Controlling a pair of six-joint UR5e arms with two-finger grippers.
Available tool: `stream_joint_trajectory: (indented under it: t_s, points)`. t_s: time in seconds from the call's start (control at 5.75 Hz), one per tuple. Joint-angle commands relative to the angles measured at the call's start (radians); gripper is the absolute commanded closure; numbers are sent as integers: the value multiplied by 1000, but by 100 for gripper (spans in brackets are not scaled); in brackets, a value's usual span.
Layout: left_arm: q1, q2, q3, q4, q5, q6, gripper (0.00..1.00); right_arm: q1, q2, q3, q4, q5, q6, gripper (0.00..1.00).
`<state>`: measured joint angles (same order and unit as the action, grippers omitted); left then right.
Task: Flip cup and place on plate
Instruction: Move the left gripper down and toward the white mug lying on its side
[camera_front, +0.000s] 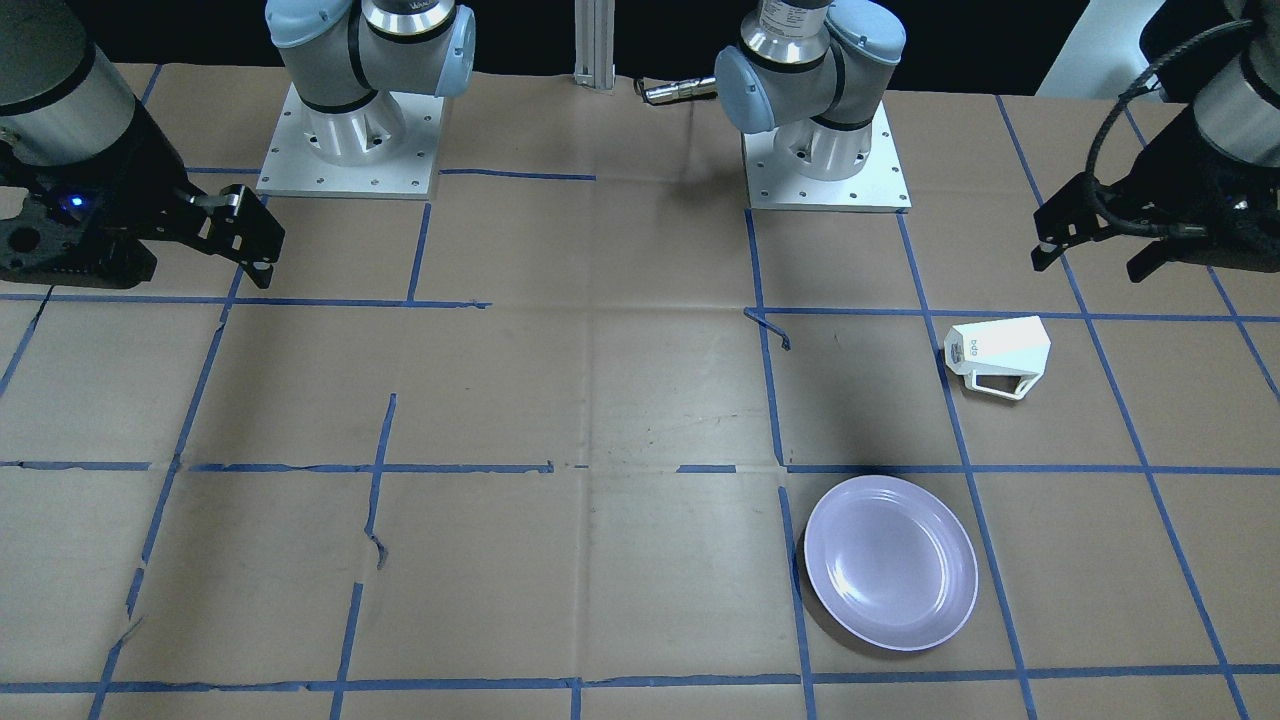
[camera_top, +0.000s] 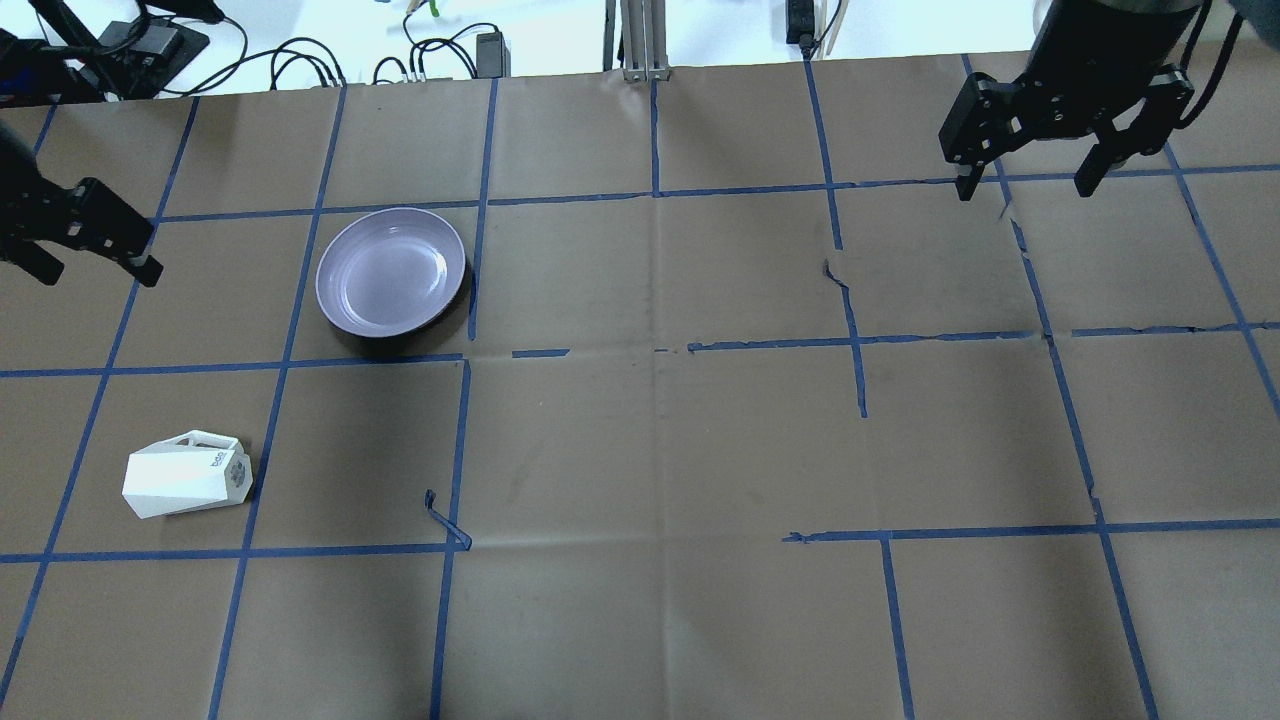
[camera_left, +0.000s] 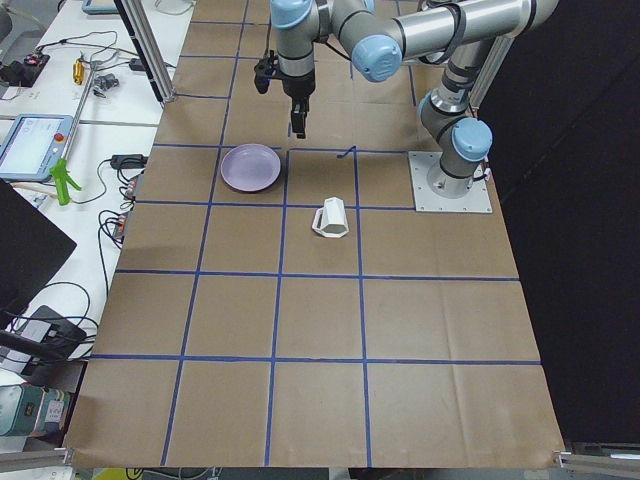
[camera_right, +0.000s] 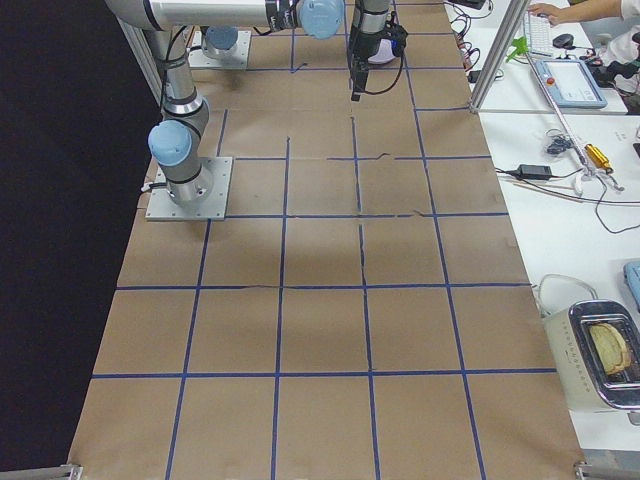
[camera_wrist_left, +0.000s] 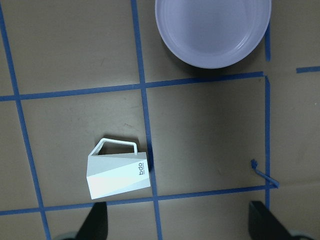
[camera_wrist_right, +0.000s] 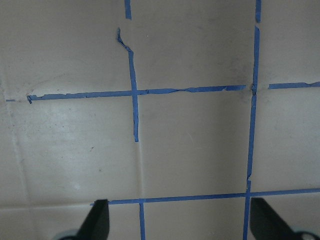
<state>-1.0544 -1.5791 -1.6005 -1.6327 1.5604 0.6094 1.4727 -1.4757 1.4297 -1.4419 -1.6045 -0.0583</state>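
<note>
The white cup is next for my left gripper, which should go to it and close on the upper part of its rim (camera_front: 1044, 330) (camera_wrist_left: 89, 187), at the open end opposite the logo base.
The white faceted cup (camera_top: 187, 474) lies on its side on the left half of the table, with its logo base toward the table's middle and its handle toward the plate. It also shows in the front view (camera_front: 998, 355) and the left wrist view (camera_wrist_left: 119, 172). The lavender plate (camera_top: 392, 270) sits upright and empty one grid square beyond it, also in the front view (camera_front: 890, 562) and the left wrist view (camera_wrist_left: 212, 30). My left gripper (camera_top: 95, 272) is open, empty and raised to the left of the plate. My right gripper (camera_top: 1025, 188) is open and empty, high over the far right.
Brown paper with a blue tape grid covers the table. A loose tape curl (camera_top: 445, 520) sticks up right of the cup. The two arm bases (camera_front: 350, 140) (camera_front: 825, 150) stand at the robot's edge. An aluminium post (camera_top: 640, 40) and cables lie beyond the far edge.
</note>
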Motion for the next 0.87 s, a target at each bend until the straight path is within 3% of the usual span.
stream_joint_trajectory:
  t_s: [0.0,0.17,0.52,0.7]
  points:
    - [269,-60,-88,5,-96,303,2,0,0,0,0,0,0,0]
    - [371,-140,-101,8,-190,396,2,0,0,0,0,0,0,0]
    - [453,-275,-105,-12,-305,516,2,0,0,0,0,0,0,0]
    - [467,-336,-107,-38,-310,551,2,0,0,0,0,0,0,0]
